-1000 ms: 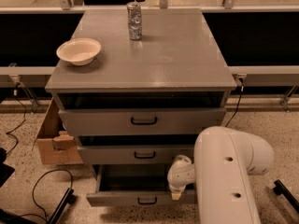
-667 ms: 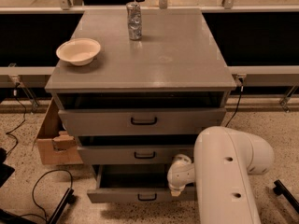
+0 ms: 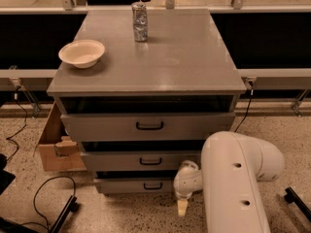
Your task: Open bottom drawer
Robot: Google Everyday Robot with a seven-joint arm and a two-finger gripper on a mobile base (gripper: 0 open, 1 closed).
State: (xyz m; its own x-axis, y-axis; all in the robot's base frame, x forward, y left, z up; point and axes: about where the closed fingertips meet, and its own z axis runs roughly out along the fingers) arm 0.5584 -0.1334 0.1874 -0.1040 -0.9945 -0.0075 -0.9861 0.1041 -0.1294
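The fingers of my gripper hang in front of the bottom drawer and point at the floor, so I should lift them and pull the drawer by its top edge (image 3: 169, 179).
The grey cabinet (image 3: 146, 76) has three drawers, all pulled out a little. The bottom drawer (image 3: 126, 185) is the lowest and narrowest, with a small black loop handle (image 3: 153, 185). It stands only slightly out, with a thin dark gap above its front. My gripper (image 3: 182, 204) hangs at the drawer's right end, just in front of it and pointing down at the floor. It is off the handle and holds nothing that I can see. My white arm (image 3: 233, 183) covers the cabinet's lower right corner.
A cream bowl (image 3: 81, 53) and a silver can (image 3: 140, 21) stand on the cabinet top. A cardboard box (image 3: 56, 147) sits on the floor at the left. Black cables (image 3: 46, 198) and a black leg (image 3: 65, 212) lie at the lower left.
The bottom drawer's front has moved back toward the cabinet, so much less of its inside shows. My gripper has stayed at about the same height and still points at the floor.
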